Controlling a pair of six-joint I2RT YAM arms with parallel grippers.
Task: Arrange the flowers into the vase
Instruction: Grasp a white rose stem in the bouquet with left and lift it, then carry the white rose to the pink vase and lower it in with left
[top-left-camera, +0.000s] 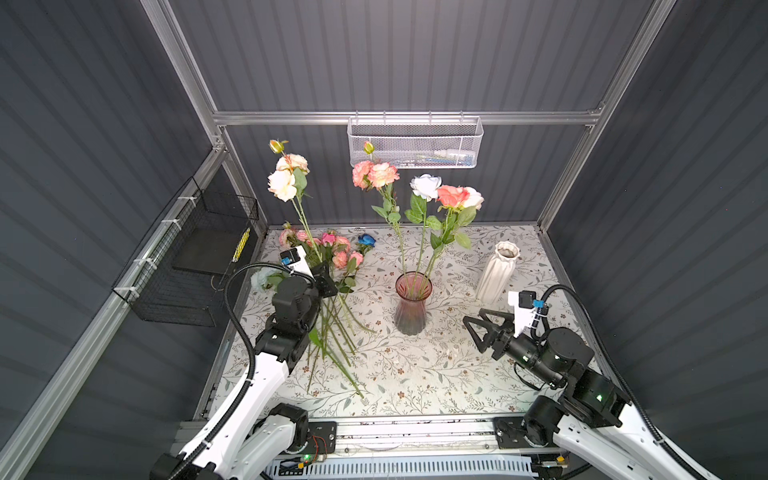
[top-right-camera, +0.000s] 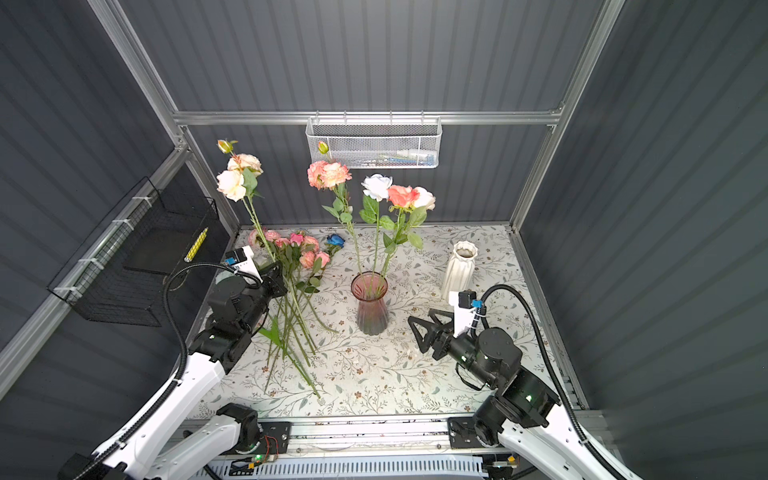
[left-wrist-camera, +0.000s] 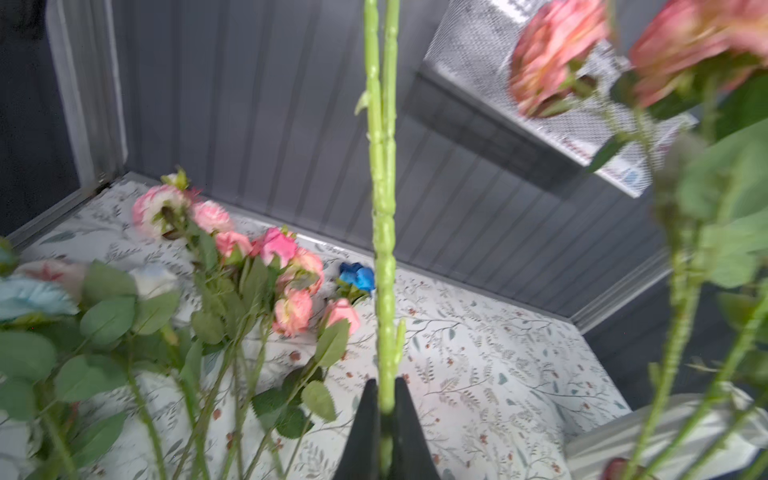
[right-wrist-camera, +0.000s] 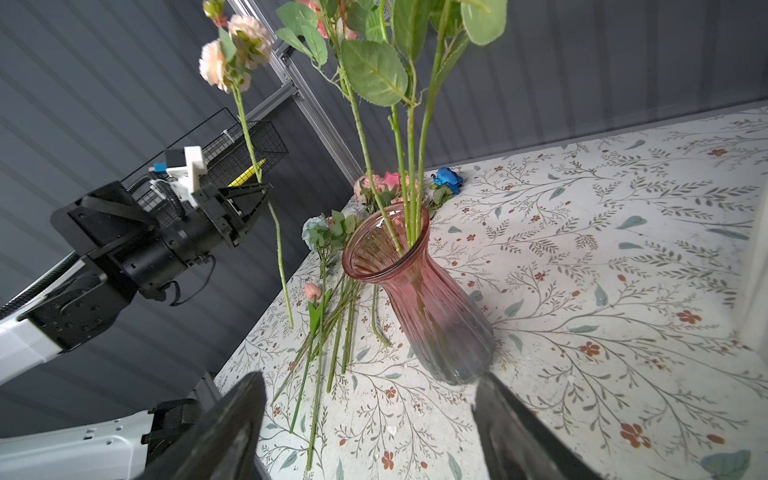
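The cream-peach flower will go down in the opening of the pink glass vase (top-left-camera: 414, 289), beside the coral bloom, as I set it there with my left gripper.
The pink glass vase (top-left-camera: 412, 303) (top-right-camera: 370, 307) (right-wrist-camera: 415, 286) stands mid-table and holds three of the flowers upright: peach, white and coral blooms (top-left-camera: 424, 187). My left gripper (top-left-camera: 325, 277) (top-right-camera: 276, 276) (left-wrist-camera: 385, 384) is shut on the green stem (left-wrist-camera: 384, 249) of a cream-peach flower (top-left-camera: 286, 178) (top-right-camera: 237, 178), held upright left of the vase with its lower stem hanging free. Several more flowers (top-left-camera: 332, 249) (top-right-camera: 299, 249) (left-wrist-camera: 270, 257) lie in a pile under that arm. My right gripper (top-left-camera: 472, 316) (top-right-camera: 420, 316) (right-wrist-camera: 370, 378) is open and empty, right of the vase.
A white ribbed vase (top-left-camera: 496, 270) (top-right-camera: 459, 266) stands at the back right, behind my right arm. A white mesh basket (top-left-camera: 415, 143) hangs on the back wall and a black wire basket (top-left-camera: 187, 257) on the left wall. The blooms in the vase reach high.
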